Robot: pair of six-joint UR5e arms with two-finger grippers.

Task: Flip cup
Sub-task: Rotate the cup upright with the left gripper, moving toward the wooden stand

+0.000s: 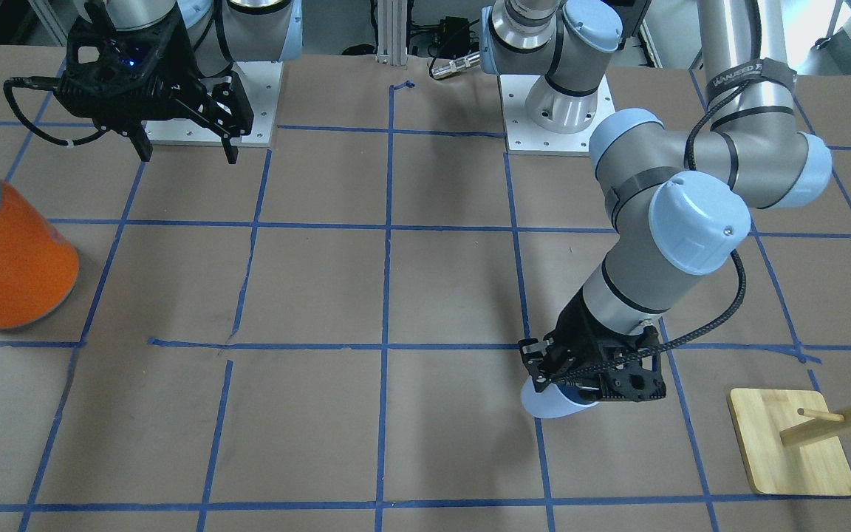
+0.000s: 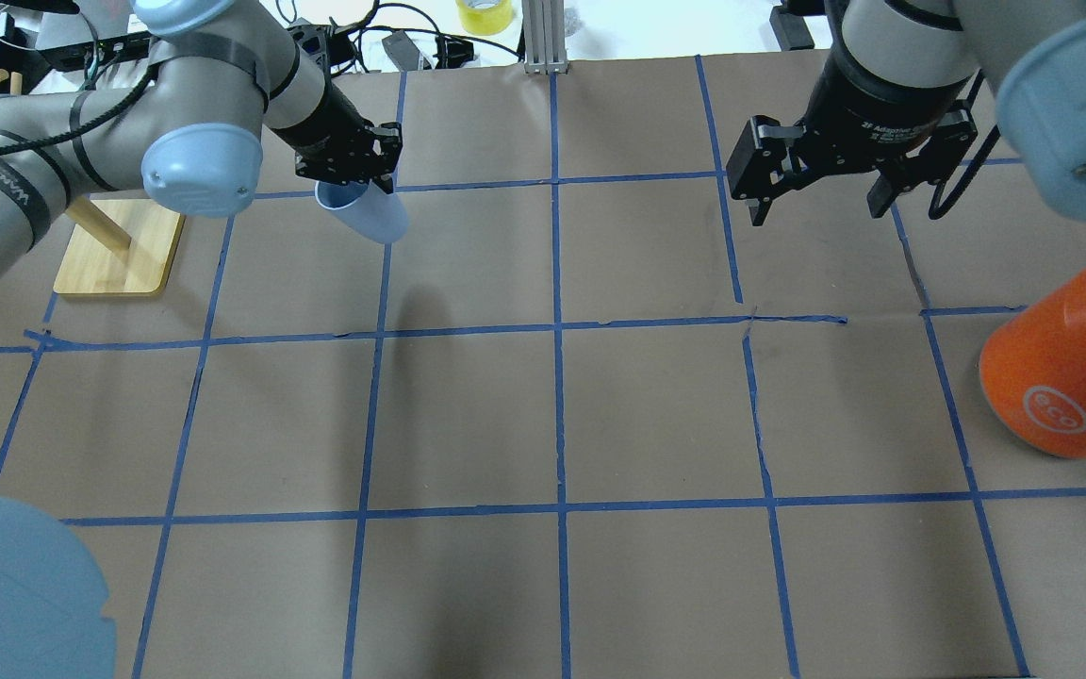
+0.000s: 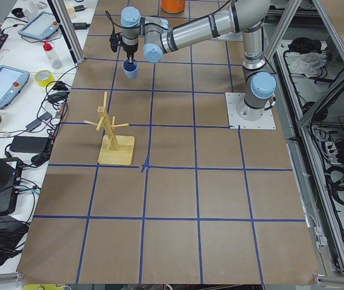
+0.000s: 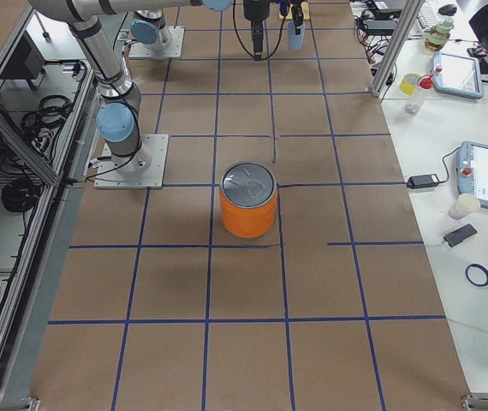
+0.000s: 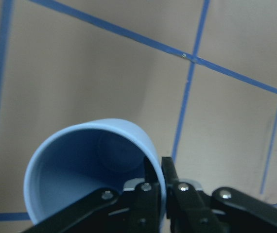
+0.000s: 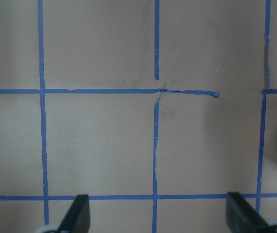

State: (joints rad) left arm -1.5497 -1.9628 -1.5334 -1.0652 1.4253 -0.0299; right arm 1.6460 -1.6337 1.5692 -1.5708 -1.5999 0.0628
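Next, my left gripper lets go of the cup on the table, inside the taped square point(image 1: 629, 448) next to the wooden peg stand.
The cup point(image 2: 369, 213) is a small pale blue tumbler, tilted, held off the table by its rim. My left gripper point(image 2: 347, 177) is shut on the cup's rim; one finger is inside the cup and one outside. It also shows in the front view point(image 1: 555, 403), where the left gripper point(image 1: 566, 377) holds it. The left wrist view looks into the cup's bluish inside point(image 5: 95, 170), with the fingers point(image 5: 150, 182) pinching its wall. My right gripper point(image 2: 821, 189) hangs open and empty above the table; its fingertips point(image 6: 80, 213) show wide apart in the right wrist view.
A big orange can point(image 2: 1066, 377) with a silver lid stands at the right edge, also seen in the front view point(image 1: 4, 251). A wooden peg stand on a square base point(image 2: 119, 245) sits left of the cup, close to the left arm. Blue tape grids the brown table.
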